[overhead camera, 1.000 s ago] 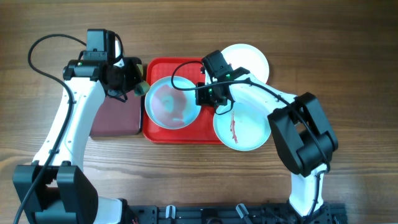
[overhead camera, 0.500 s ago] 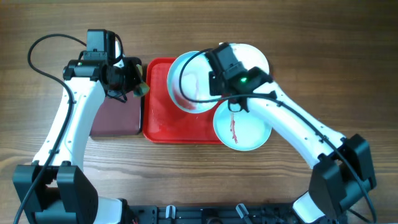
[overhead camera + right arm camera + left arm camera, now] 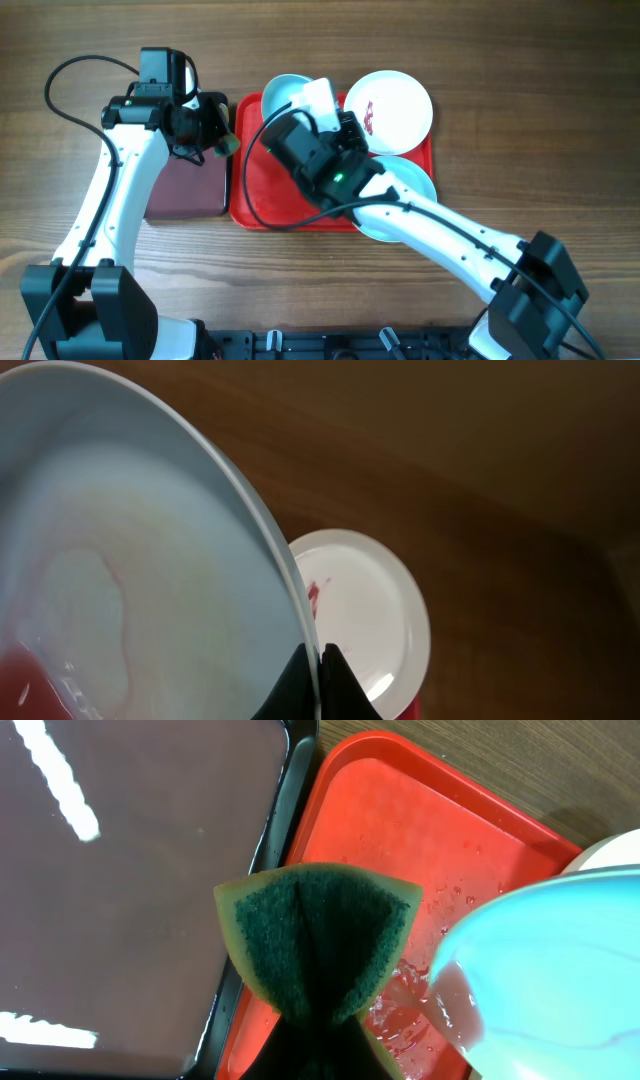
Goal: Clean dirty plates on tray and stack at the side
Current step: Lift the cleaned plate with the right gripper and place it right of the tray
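Observation:
Next, I set the tilted pale blue plate, now held above the red tray, on the bare wooden table [image 3: 499, 141] beyond the white plate with my right gripper.
My right gripper [image 3: 318, 678] is shut on the rim of a pale blue plate [image 3: 120, 580] and holds it tilted on edge above the red tray [image 3: 250, 205]. In the overhead view this plate [image 3: 283, 92] shows at the tray's back edge. A white plate [image 3: 398, 108] with a red sauce smear lies at the back right. A second pale blue plate [image 3: 418, 183] lies at the tray's right, mostly hidden by my right arm. My left gripper [image 3: 222, 143] is shut on a green and yellow sponge [image 3: 318, 935] over the tray's left rim, apart from the plates.
A maroon tray with a black rim [image 3: 185, 185] lies just left of the red tray; it also shows in the left wrist view [image 3: 130, 870]. The red tray's floor [image 3: 400, 820] is wet with droplets. Bare wooden table lies all around.
My right arm has lifted the pale blue plate off the tray's left half, tilted it on edge and swung it toward the back. The left arm and sponge have not moved.

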{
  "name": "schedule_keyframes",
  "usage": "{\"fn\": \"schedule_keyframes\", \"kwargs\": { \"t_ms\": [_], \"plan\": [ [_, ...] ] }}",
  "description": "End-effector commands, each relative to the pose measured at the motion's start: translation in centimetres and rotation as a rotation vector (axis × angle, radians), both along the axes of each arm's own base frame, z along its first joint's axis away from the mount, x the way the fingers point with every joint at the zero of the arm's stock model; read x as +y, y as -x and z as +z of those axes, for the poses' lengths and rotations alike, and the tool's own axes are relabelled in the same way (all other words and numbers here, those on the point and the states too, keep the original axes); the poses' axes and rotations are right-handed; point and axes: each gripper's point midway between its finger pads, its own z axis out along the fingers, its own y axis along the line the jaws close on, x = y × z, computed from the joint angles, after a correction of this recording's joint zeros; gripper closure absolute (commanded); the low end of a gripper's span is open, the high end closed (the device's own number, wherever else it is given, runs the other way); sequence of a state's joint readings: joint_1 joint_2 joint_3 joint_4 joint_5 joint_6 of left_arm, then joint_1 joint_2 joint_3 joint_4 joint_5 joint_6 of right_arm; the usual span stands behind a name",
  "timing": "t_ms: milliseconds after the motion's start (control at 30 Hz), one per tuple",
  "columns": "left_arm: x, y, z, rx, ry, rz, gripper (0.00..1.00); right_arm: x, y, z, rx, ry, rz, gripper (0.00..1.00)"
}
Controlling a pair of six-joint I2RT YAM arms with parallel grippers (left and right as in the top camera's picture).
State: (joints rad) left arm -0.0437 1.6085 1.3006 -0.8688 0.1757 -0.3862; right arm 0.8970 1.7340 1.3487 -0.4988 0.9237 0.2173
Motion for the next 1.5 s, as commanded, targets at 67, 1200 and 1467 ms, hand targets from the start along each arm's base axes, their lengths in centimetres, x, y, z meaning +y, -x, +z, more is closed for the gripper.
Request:
{"fn": "schedule_keyframes", "kwargs": {
  "t_ms": [67, 1200, 1467],
  "plan": [
    [0.3, -0.2, -0.1, -0.002, -0.017, -0.005, 0.96, -1.4, 0.4, 5.9, -0.209, 0.247, -0.095, 0.96],
    [0.2, -0.2, -0.1, -0.002, -0.017, -0.006, 0.96, -0.2, -0.8, -5.4, 0.606, -0.724, 0.19, 0.96],
    [0.2, -0.2, -0.1, 0.002, -0.018, -0.007, 0.96, -17.5, -4.9, -6.4, 0.59, -0.952, -0.214, 0.96]
  ]
}}
